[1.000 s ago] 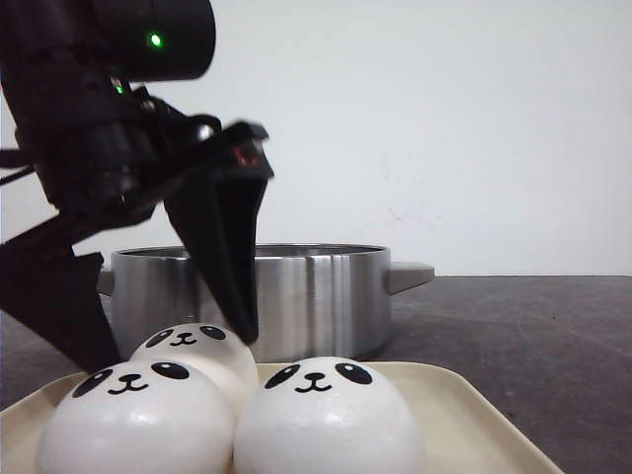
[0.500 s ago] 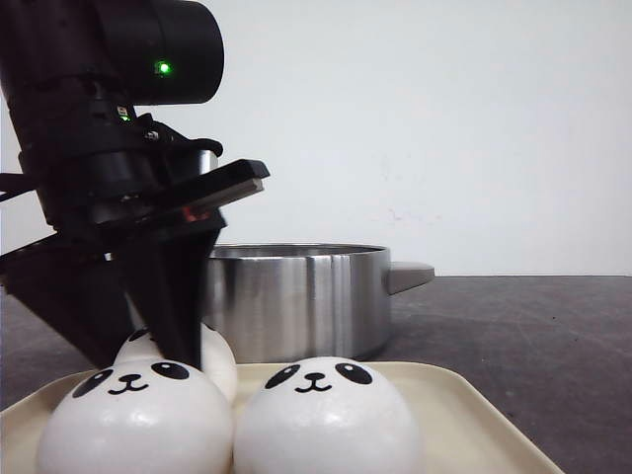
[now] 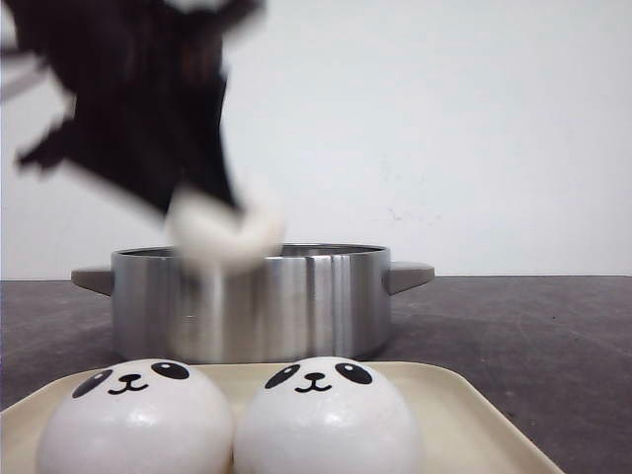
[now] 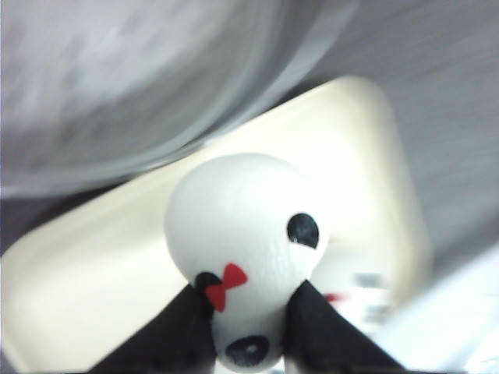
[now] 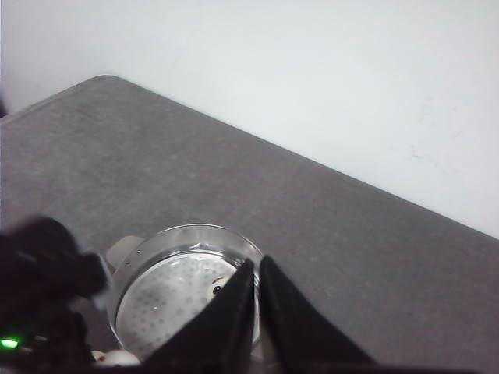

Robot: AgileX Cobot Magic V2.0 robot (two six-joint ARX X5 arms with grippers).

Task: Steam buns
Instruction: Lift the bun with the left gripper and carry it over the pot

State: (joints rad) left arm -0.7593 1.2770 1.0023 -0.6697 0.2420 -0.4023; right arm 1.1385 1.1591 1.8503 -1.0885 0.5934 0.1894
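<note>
I will use my left gripper to set the white panda bun down inside the steel pot (image 3: 208, 263), next to the bun that lies there. The held bun is now in front of the pot.
My left gripper (image 3: 219, 219) is shut on a white panda bun (image 3: 225, 235) and holds it, blurred by motion, in front of the steel pot (image 3: 306, 296) at rim height. In the left wrist view the held bun (image 4: 243, 234) sits between both black fingers (image 4: 175, 335), above the cream tray (image 4: 351, 156). Two more buns (image 3: 133, 415) (image 3: 326, 415) lie side by side on the tray (image 3: 464, 415), faces forward. My right gripper (image 5: 257, 266) is shut and empty, high above the pot (image 5: 183, 238). Another bun (image 5: 219, 287) lies inside the pot, mostly hidden by a finger.
The pot has a perforated steamer insert (image 5: 164, 300) and two side handles (image 3: 410, 275). The dark grey tabletop (image 3: 533, 336) stretches to the right of pot and tray. A white wall (image 3: 444, 118) stands behind. The left arm (image 5: 39, 273) shows beside the pot in the right wrist view.
My left gripper closed on the rear bun on the tray and lifted it up to the pot's rim height. The two front buns and the pot have not moved.
</note>
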